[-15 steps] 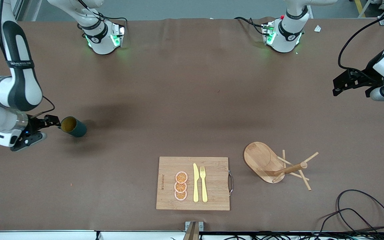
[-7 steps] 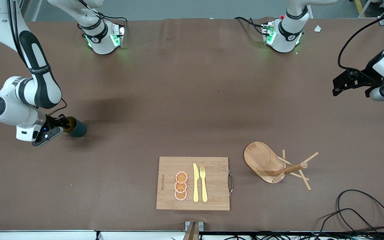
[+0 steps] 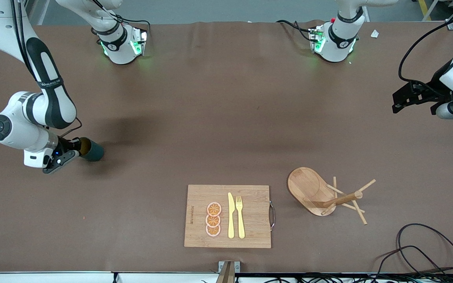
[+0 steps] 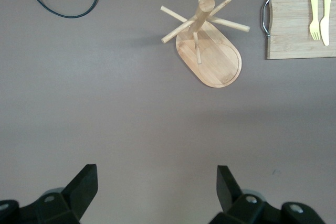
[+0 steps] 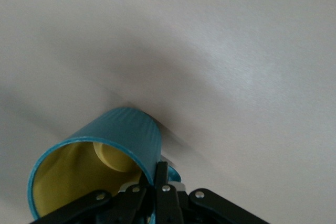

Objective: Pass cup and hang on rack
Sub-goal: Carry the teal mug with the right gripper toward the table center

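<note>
I will let go of the dark teal cup, which I hold above the table now, with my right gripper on the bare table (image 3: 231,148) on my side of the cutting board, in line with the knife.
The dark teal cup (image 3: 91,149) is gripped and held above the table near the right arm's end of the table, its yellowish inside facing my right gripper (image 3: 76,147). In the right wrist view the cup (image 5: 113,150) fills the lower part, and my right gripper (image 5: 155,179) is shut on its rim, one finger inside and one outside by the handle. The wooden rack (image 3: 321,192) stands toward the left arm's end, near the front camera; it also shows in the left wrist view (image 4: 207,45). My left gripper (image 3: 407,98) waits open high over the left arm's end (image 4: 156,182).
A wooden cutting board (image 3: 195,232) with a metal handle lies beside the rack, nearer the front edge, bearing orange slices (image 3: 213,219), a yellow knife (image 3: 231,215) and fork (image 3: 240,216). Black cables (image 3: 427,251) lie at the front corner by the left arm's end.
My right arm swung in toward the cup and its gripper closed onto the rim. The cup has been lifted off the table. The left arm has not moved.
</note>
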Robot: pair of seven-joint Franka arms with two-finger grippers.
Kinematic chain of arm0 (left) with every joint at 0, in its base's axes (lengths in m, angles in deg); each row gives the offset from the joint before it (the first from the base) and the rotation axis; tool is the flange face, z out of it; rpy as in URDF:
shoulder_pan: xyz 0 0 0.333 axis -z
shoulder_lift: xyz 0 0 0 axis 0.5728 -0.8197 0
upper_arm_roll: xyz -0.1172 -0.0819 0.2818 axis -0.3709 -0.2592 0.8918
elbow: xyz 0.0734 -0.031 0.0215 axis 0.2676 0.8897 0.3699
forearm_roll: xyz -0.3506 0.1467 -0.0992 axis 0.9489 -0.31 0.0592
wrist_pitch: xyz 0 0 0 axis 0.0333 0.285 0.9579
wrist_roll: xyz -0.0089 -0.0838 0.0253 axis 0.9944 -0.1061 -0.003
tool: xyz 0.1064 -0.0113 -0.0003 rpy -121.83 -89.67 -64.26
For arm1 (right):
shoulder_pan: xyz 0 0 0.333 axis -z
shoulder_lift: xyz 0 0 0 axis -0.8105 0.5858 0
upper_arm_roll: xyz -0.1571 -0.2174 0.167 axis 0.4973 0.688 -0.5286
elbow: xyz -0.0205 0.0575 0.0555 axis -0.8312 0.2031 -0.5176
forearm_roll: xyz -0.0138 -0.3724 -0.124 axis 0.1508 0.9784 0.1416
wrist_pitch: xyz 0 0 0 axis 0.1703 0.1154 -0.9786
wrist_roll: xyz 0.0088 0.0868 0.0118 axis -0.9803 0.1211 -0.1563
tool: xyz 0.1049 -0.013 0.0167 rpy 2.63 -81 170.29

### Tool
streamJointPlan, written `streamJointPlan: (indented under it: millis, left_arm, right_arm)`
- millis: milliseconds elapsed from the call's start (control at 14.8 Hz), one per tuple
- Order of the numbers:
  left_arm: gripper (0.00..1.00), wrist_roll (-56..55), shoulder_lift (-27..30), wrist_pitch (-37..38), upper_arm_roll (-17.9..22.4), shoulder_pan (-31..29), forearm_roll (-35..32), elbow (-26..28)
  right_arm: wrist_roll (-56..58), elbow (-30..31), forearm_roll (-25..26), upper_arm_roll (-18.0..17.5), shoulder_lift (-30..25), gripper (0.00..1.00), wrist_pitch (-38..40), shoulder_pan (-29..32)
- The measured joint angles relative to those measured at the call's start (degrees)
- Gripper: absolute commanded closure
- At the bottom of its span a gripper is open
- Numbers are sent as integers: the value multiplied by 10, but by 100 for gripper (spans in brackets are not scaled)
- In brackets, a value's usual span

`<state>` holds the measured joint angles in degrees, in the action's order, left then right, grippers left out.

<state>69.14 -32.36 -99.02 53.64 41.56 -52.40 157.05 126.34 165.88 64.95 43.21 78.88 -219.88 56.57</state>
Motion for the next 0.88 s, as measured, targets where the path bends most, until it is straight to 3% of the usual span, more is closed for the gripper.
streamJointPlan:
  millis: [339, 678, 881]
  left_arm:
    - [0, 0, 0, 0, -1, 1, 0, 0]
    - [0, 0, 0, 0, -1, 1, 0, 0]
    - [0, 0, 0, 0, -1, 1, 0, 0]
  right_arm:
    - [-242, -49, -5, -8, -62, 100, 122, -112]
    - [-537, -58, -20, -13, -73, 100, 118, -277]
    - [-662, -95, -21, -14, -57, 100, 115, -358]
